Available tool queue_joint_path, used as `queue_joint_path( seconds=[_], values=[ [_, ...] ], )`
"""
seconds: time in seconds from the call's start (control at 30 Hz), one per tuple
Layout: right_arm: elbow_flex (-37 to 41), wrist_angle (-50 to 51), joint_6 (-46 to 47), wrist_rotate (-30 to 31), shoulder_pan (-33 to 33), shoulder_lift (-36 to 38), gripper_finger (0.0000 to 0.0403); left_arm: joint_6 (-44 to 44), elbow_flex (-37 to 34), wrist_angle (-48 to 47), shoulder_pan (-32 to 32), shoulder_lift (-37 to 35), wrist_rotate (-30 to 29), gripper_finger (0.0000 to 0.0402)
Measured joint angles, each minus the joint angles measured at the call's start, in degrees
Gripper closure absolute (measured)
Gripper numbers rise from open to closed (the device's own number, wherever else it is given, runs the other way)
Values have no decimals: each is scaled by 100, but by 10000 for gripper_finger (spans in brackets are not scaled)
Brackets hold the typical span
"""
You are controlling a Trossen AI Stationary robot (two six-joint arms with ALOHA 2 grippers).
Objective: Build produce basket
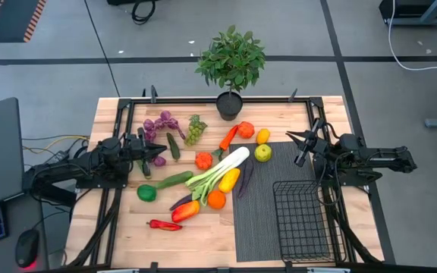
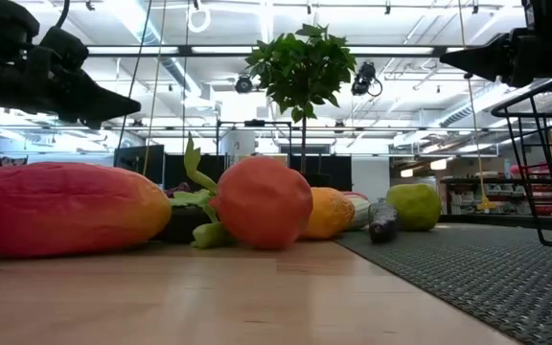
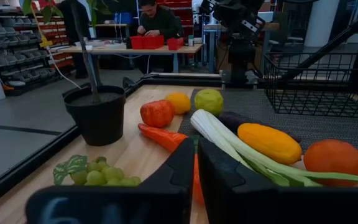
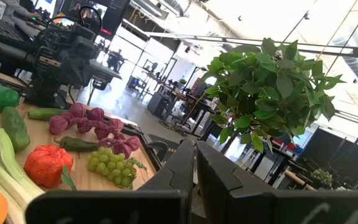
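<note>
Next, I close my left gripper on the body of the dark green cucumber [image 1: 174, 147] between the purple onions and the green grapes.
The produce lies loose mid-table: a leek [image 1: 222, 171], purple onions [image 1: 161, 123], green grapes [image 1: 195, 130], a carrot [image 1: 228, 138], an orange [image 1: 216, 199], a cucumber [image 1: 174, 180] and a red chili [image 1: 164, 225]. The black wire basket [image 1: 302, 220] stands upright on the mat's near right part, with nothing in it. My left gripper [image 1: 160, 152] hangs shut above the table's left side, pointing level toward the produce. My right gripper [image 1: 300, 150] is shut too, raised at the right, beyond the basket's far end. In both wrist views the fingers, left [image 3: 196, 165] and right [image 4: 196, 163], meet with nothing between them.
A leafy plant in a black pot [image 1: 231, 68] stands at the far edge's middle. A dark grey ribbed mat [image 1: 260, 212] covers the right half. Bare wood shows along the near left. A person works at a bench [image 3: 157, 22] beyond the table.
</note>
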State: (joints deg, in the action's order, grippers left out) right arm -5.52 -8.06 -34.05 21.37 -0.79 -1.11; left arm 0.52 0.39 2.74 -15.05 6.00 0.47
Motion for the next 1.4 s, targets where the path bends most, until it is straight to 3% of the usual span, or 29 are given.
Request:
queue_joint_path(
  seconds=[0.23, 0.43, 0.9, 1.03, 1.2, 1.4],
  values=[
    [0, 1, 1, 0, -1, -2, 376, -1359, 0, 30, 1, 0, 0, 370],
    [0, 1, 0, 0, -1, -1, 376, -1672, 0, 478, 2, 0, 0, 376],
    [0, 1, 0, 0, 0, 0, 376, -1916, 2, 575, 2, 0, 0, 367],
    [0, 1, 0, 0, 0, -1, 376, -1929, 13, 1184, 2, -2, -255, 365],
    [0, 1, 0, 0, 0, -1, 376, -1718, 855, 279, 6, 352, -328, 326],
    [0, 1, -1, 0, -1, -2, 376, -1166, 2542, -1143, 15, 2025, -328, 230]
  ],
)
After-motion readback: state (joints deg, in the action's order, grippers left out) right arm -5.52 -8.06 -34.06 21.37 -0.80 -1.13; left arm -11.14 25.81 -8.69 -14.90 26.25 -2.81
